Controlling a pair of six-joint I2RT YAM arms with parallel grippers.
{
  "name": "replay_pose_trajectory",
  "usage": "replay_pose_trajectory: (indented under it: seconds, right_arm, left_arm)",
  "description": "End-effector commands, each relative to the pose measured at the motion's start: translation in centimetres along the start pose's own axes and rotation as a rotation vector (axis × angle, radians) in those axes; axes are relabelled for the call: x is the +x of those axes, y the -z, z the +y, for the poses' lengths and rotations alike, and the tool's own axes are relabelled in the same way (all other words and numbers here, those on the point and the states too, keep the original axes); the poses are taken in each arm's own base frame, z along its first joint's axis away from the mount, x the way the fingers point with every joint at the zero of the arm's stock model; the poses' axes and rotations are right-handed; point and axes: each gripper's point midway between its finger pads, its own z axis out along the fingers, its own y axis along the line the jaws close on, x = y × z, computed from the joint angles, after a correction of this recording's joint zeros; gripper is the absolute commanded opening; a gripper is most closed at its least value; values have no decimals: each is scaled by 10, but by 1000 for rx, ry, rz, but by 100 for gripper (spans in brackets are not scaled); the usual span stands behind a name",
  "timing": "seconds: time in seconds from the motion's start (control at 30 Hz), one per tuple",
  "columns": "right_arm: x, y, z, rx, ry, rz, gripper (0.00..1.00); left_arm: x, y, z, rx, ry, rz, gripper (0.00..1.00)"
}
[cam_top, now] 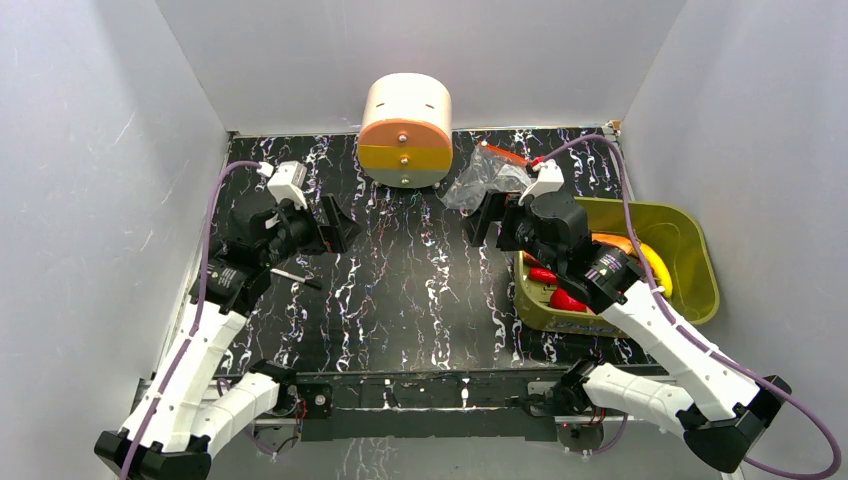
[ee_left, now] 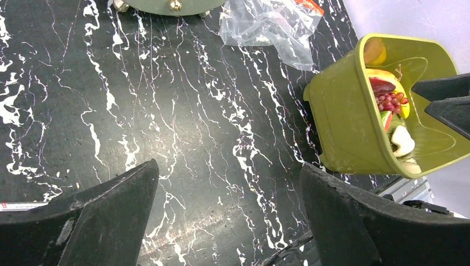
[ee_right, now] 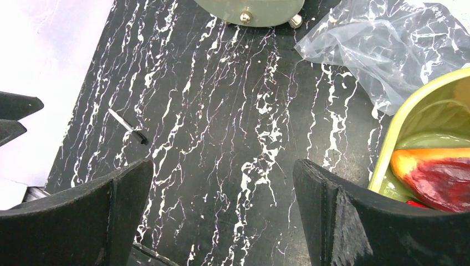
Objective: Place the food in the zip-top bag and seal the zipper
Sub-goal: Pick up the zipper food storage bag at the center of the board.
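Note:
My right gripper will go to the clear zip-top bag next and close on the bag's near edge (cam_top: 469,208) (ee_right: 355,76), across from the bag's orange-red zipper strip.
The clear zip-top bag (cam_top: 483,175) lies crumpled and empty at the back of the table, its orange-red zipper strip (cam_top: 506,156) on the far side. It also shows in the left wrist view (ee_left: 266,25) and the right wrist view (ee_right: 388,50). The food sits in the olive-green bin (cam_top: 690,235): a yellow banana (cam_top: 656,266), red pieces (cam_top: 562,298), and an orange-and-red slice (ee_right: 438,172). My left gripper (cam_top: 336,224) is open and empty over the table's left half (ee_left: 227,183). My right gripper (cam_top: 484,220) (ee_right: 221,177) is open and empty just left of the bin, in front of the bag.
A round cream, orange and yellow drawer unit (cam_top: 405,130) stands at the back centre beside the bag. A small black-and-silver stick (cam_top: 296,276) lies on the table at the left. Grey walls close in the sides and back.

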Motion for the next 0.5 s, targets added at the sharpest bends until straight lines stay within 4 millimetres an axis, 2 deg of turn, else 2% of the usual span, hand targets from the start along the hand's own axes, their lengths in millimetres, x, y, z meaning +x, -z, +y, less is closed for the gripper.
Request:
replay_pose_trajectory:
  seconds: [0.0, 0.17, 0.27, 0.47]
  right_arm:
    - [-35, 9, 19, -71, -30, -110, 98]
    - [-33, 1, 16, -57, -11, -114, 98]
    - [-35, -6, 14, -37, 66, -103, 98]
    - [-47, -35, -15, 174, 260, -61, 98]
  left_arm:
    - [-14, 14, -9, 30, -26, -59, 98]
    - [-6, 9, 0, 1, -36, -36, 98]
    - [3, 5, 6, -13, -34, -17, 98]
    - [25, -2, 18, -39, -30, 46, 98]
